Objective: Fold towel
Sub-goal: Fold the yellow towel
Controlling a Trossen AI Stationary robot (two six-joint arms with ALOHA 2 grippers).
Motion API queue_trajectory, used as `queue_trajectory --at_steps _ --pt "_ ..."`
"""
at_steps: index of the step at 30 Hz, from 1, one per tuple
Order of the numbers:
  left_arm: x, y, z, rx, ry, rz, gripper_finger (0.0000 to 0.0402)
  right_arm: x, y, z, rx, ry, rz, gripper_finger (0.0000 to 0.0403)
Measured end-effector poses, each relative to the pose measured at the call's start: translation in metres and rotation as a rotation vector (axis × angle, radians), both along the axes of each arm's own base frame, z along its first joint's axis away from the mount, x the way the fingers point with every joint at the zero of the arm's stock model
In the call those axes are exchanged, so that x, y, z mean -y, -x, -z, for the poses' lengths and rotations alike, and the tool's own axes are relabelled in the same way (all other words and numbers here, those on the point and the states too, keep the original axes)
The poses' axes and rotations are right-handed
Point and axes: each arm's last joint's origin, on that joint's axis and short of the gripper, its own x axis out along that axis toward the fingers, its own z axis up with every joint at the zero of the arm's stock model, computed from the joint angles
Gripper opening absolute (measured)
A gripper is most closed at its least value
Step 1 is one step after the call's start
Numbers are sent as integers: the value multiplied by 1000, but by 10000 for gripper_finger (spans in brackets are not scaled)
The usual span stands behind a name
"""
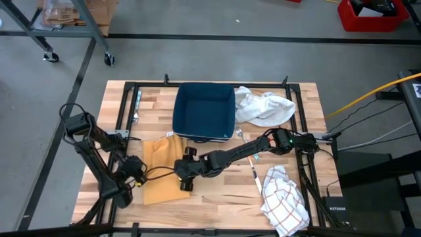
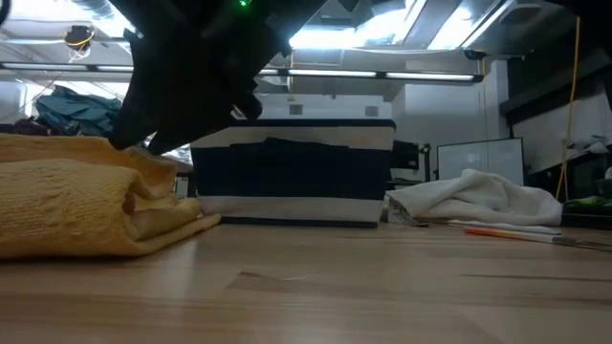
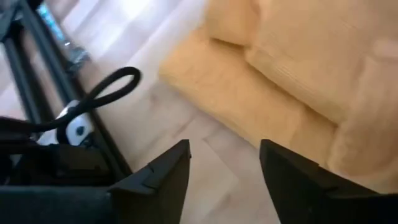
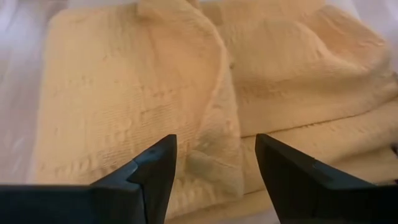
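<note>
The yellow towel's near corner [image 1: 188, 197] [image 4: 38, 179], the one closest to the white checked cloth, is the spot my right gripper needs to go to next and close on.
The yellow towel [image 1: 160, 166] lies folded in several layers on the wooden table, in front of the blue bin; it also shows in the low view [image 2: 76, 201]. My right gripper [image 4: 214, 143] is open and hangs close over the towel's right part, its fingers on either side of a folded edge [image 4: 217, 93]. In the high view the right gripper [image 1: 185, 176] sits at the towel's right side. My left gripper [image 3: 224, 149] is open over bare wood just left of the towel's near left corner [image 3: 186, 68], and in the high view it [image 1: 135, 175] is beside that edge.
A blue bin [image 1: 204, 110] stands behind the towel. A crumpled white towel [image 1: 264, 106] lies to its right, and a white checked cloth [image 1: 284, 201] lies at the near right corner. An orange-and-white utensil [image 1: 254, 172] lies under my right arm. Black frame rails [image 1: 125, 112] border the table.
</note>
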Motion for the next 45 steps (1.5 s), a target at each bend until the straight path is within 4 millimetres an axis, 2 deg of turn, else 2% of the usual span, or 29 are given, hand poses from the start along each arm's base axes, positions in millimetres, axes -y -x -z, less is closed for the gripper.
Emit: queue_trajectory --at_steps 4,8,13,18,20,23,27,31,36,45 --pt "-3 -4 0 49 15 -87 191 -1 0 0 -10 61 -94 223" --pt "-3 -5 0 52 15 -97 174 -1 0 -2 -10 157 -167 223" --pt "-5 -4 -8 72 57 -98 150 1 -3 -10 18 256 -138 223" --pt "-6 -4 -28 128 159 -89 134 4 -5 -18 27 317 -69 223" --pt "-6 -4 -37 148 220 -71 130 5 -4 -17 13 314 -67 223" --pt "-2 -6 -51 196 356 -24 127 2 -4 -17 23 220 -106 223" --pt "8 -12 -60 237 505 112 127 -11 -3 -17 34 140 -183 223" --pt "20 -17 -59 248 549 217 127 -22 1 -17 31 131 -216 223" --pt "27 -21 -48 221 514 238 127 -31 4 -16 26 85 -282 223" --pt "30 -25 -26 143 395 224 127 -25 8 2 -28 70 -298 223"
